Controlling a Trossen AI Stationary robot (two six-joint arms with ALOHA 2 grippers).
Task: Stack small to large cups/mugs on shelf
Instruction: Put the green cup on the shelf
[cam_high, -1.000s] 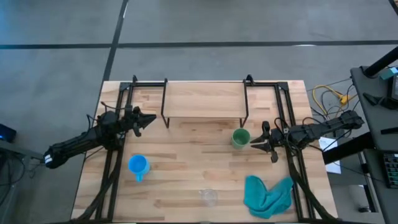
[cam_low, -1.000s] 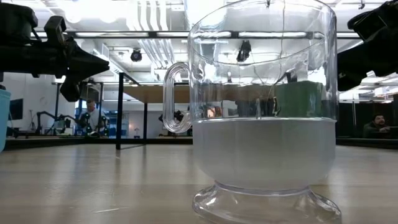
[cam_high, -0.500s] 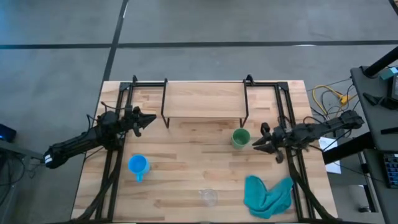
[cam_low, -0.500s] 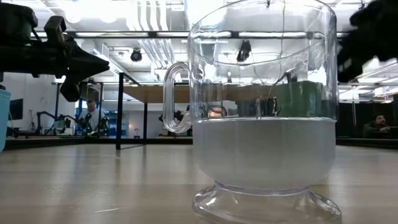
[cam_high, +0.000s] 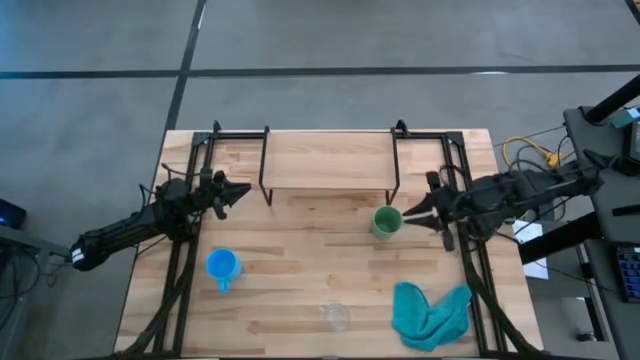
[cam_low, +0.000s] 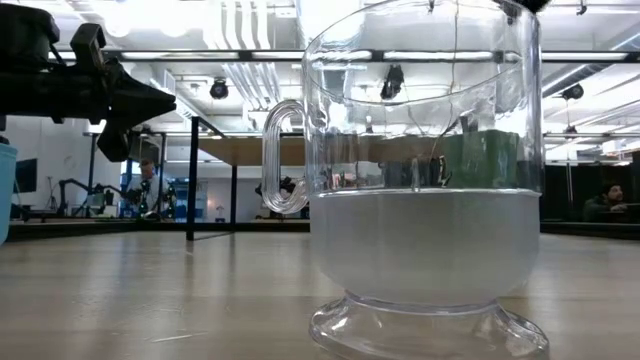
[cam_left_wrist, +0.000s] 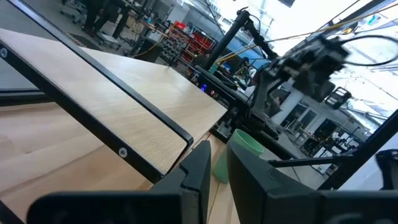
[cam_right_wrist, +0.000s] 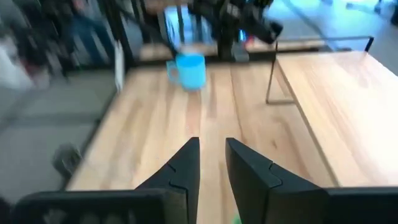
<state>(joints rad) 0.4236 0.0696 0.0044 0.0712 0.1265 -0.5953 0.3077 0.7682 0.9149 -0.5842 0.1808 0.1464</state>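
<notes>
Next, my right gripper will go down to the green cup's rim (cam_high: 394, 230) and close there, with the edge between its fingers.
The green cup (cam_high: 388, 222) stands upright on the tabletop, right of centre. My right gripper (cam_high: 410, 212) hovers just to its right and higher, fingers nearly together; in the right wrist view (cam_right_wrist: 211, 149) only a green sliver shows below them. The blue mug (cam_high: 222, 266) stands on the table at near left. The clear glass cup (cam_high: 335, 316) stands at the near edge and fills the low view (cam_low: 420, 180). The shelf (cam_high: 330, 160) stands on its wire legs at the far edge. My left gripper (cam_high: 238, 190) waits part open, left of the shelf.
A teal cloth (cam_high: 430, 312) lies crumpled at the near right corner. Black frame rails (cam_high: 180, 270) run along both table sides. Bare wood lies between the blue mug and the green cup. Cables (cam_high: 530, 155) hang off the right edge.
My right gripper has risen and moved toward the far edge and slightly left, closing on the green cup from its right; it has climbed out of the low view's top right corner. The cups, the shelf and the left arm have stayed put.
</notes>
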